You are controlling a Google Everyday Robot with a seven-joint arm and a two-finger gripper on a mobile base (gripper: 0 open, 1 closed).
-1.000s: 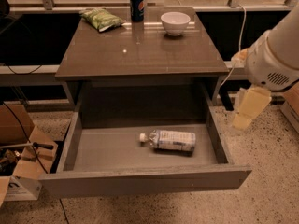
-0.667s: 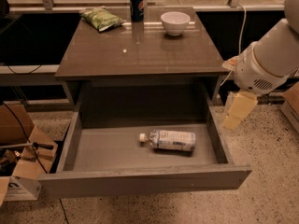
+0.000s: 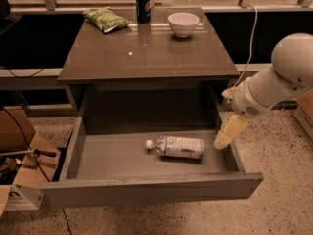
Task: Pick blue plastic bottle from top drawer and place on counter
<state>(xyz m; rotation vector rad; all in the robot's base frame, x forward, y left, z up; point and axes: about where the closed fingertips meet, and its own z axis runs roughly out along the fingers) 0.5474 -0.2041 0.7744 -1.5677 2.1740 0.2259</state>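
Note:
I will close my gripper on the bottom end (image 3: 197,149) of the blue plastic bottle, at the opposite end from its white cap.
The blue plastic bottle (image 3: 178,147) lies on its side in the open top drawer (image 3: 146,190), white cap pointing left, towards the drawer's right half. The counter (image 3: 146,53) is the glossy brown tabletop above the drawer. My gripper (image 3: 229,132) hangs from the white arm (image 3: 274,87) at the right, over the drawer's right wall, a short way right of the bottle and not touching it.
On the counter's far edge stand a green snack bag (image 3: 106,19), a dark blue Pepsi can (image 3: 143,6) and a white bowl (image 3: 183,23). Cardboard boxes (image 3: 19,160) sit on the floor at the left. A white cable (image 3: 252,38) hangs behind the table at the right.
The arm and gripper have moved left and slightly down, from beside the table to over the drawer's right wall. The bottle has not moved.

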